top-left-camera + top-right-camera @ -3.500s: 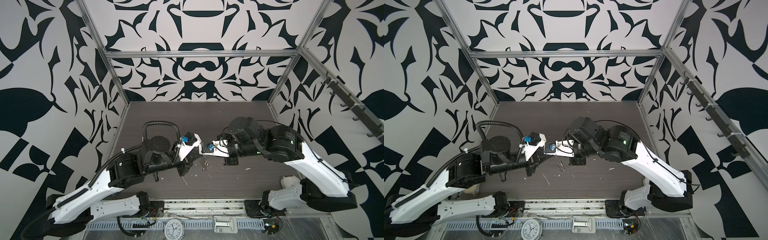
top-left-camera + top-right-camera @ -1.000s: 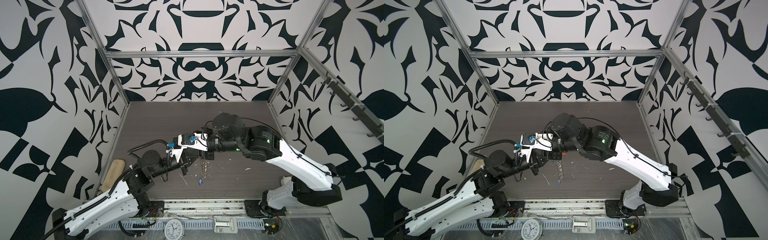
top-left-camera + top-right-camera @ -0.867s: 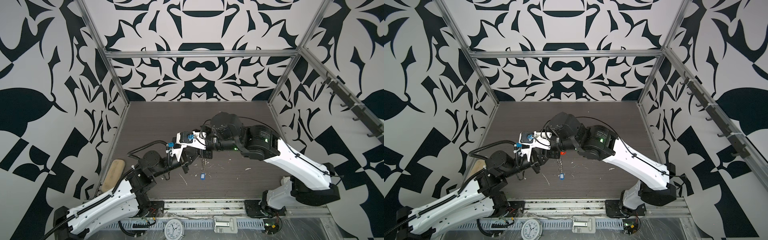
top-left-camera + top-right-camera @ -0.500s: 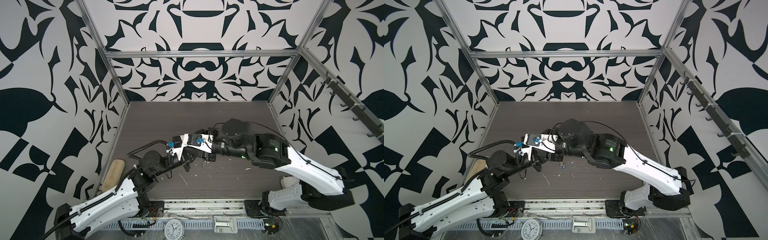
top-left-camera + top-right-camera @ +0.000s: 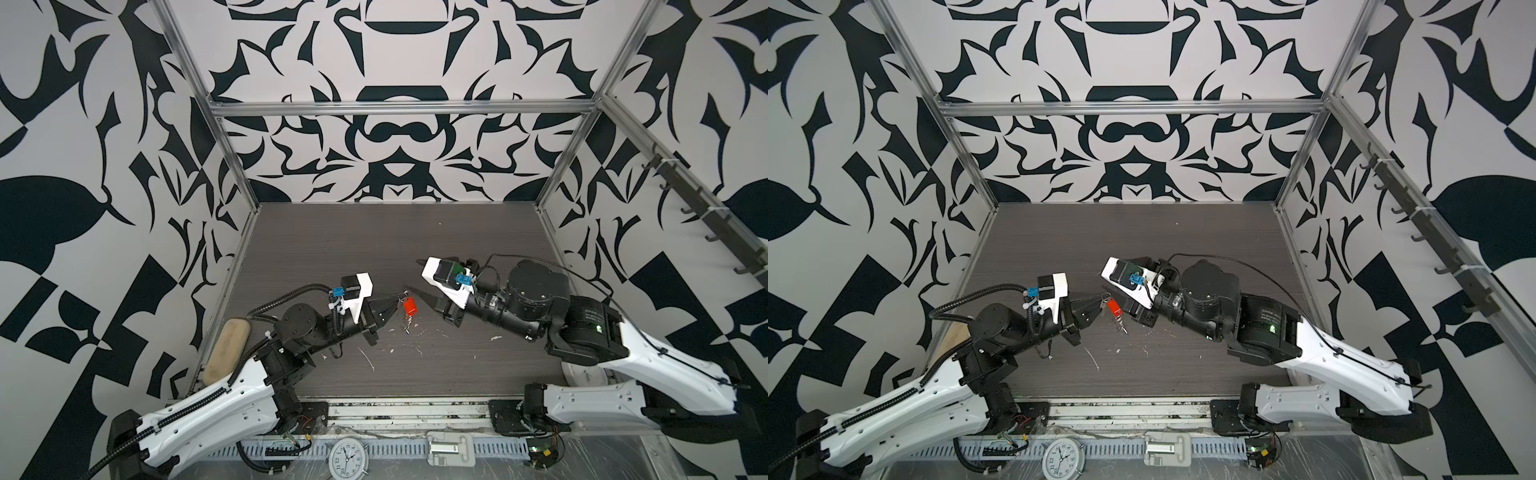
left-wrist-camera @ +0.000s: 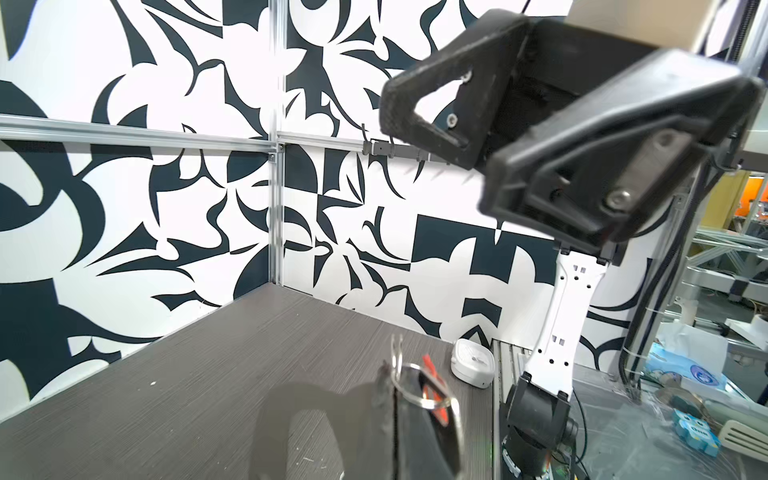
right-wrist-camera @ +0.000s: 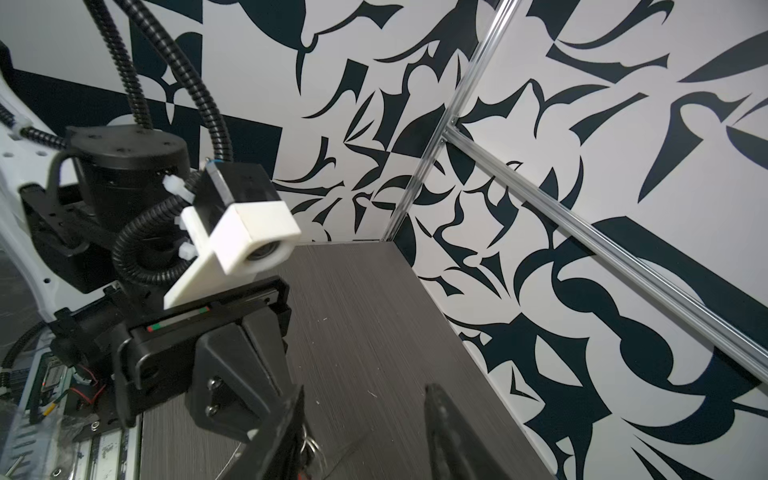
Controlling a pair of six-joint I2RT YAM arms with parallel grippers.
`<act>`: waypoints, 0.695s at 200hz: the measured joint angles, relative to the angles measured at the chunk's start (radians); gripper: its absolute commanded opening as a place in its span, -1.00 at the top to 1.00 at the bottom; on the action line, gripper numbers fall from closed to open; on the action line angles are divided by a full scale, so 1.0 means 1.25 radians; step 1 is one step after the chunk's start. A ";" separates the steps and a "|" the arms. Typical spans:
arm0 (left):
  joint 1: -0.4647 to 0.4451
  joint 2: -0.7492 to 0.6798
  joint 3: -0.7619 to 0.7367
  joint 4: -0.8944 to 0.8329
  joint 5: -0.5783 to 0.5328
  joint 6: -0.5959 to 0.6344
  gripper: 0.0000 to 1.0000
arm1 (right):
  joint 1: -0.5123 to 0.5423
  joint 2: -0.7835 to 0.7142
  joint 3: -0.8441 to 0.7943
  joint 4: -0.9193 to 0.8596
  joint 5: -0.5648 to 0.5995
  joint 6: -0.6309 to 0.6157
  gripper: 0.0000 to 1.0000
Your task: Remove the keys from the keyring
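Note:
The silvery ring sits outside the right gripper's open fingers, so the robot should turn that gripper and pinch the ring before the left gripper takes the red tag (image 5: 410, 306).
My left gripper (image 5: 394, 302) (image 5: 1100, 300) is shut on a silvery ring (image 6: 424, 399) above the middle of the table. From that ring hang a red tag (image 5: 409, 306) (image 5: 1113, 308) and a small silvery key (image 5: 406, 326). My right gripper (image 5: 417, 286) (image 7: 365, 388) stands open just right of the tag. One of its fingers (image 7: 291, 419) is close beside the rings, and nothing is between the two. The ring is in view.
A beige oval board (image 5: 226, 351) leans at the table's left edge. A white round device (image 5: 584, 376) (image 6: 473, 368) lies at the right front, half under the right arm. White scraps (image 5: 368, 359) dot the dark tabletop (image 5: 374, 241). Patterned walls close in three sides.
My right gripper has opened and risen, staying close beside the left gripper. The left gripper stays shut on the ring, and the red tag now shows hanging from it.

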 measured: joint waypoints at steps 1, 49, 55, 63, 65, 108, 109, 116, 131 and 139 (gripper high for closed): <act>0.000 0.000 0.000 0.000 0.000 0.000 1.00 | 0.000 -0.001 -0.001 0.000 0.000 0.000 0.00; 0.000 -0.014 -0.001 -0.016 0.060 0.013 1.00 | -0.067 -0.068 -0.021 -0.055 -0.107 0.040 0.09; 0.000 -0.016 -0.001 -0.023 0.070 0.014 1.00 | -0.096 -0.072 -0.022 -0.064 -0.137 0.049 0.11; 0.000 -0.019 -0.001 -0.034 0.083 0.016 1.00 | -0.140 -0.076 -0.024 -0.074 -0.184 0.062 0.11; 0.000 -0.020 0.000 -0.038 0.087 0.016 1.00 | -0.151 -0.077 -0.025 -0.076 -0.198 0.067 0.11; 0.000 -0.036 0.010 -0.088 0.130 0.026 1.00 | -0.316 -0.058 -0.068 -0.103 -0.494 0.135 0.11; 0.000 -0.037 0.010 -0.088 0.131 0.026 1.00 | -0.317 -0.056 -0.068 -0.103 -0.503 0.136 0.11; 0.000 -0.039 0.011 -0.091 0.134 0.027 1.00 | -0.319 -0.045 -0.068 -0.105 -0.542 0.143 0.11; 0.000 -0.043 0.011 -0.096 0.139 0.028 1.00 | -0.320 -0.021 -0.068 -0.112 -0.604 0.153 0.19; 0.000 -0.044 0.011 -0.097 0.140 0.028 1.00 | -0.320 -0.007 -0.068 -0.116 -0.631 0.156 0.22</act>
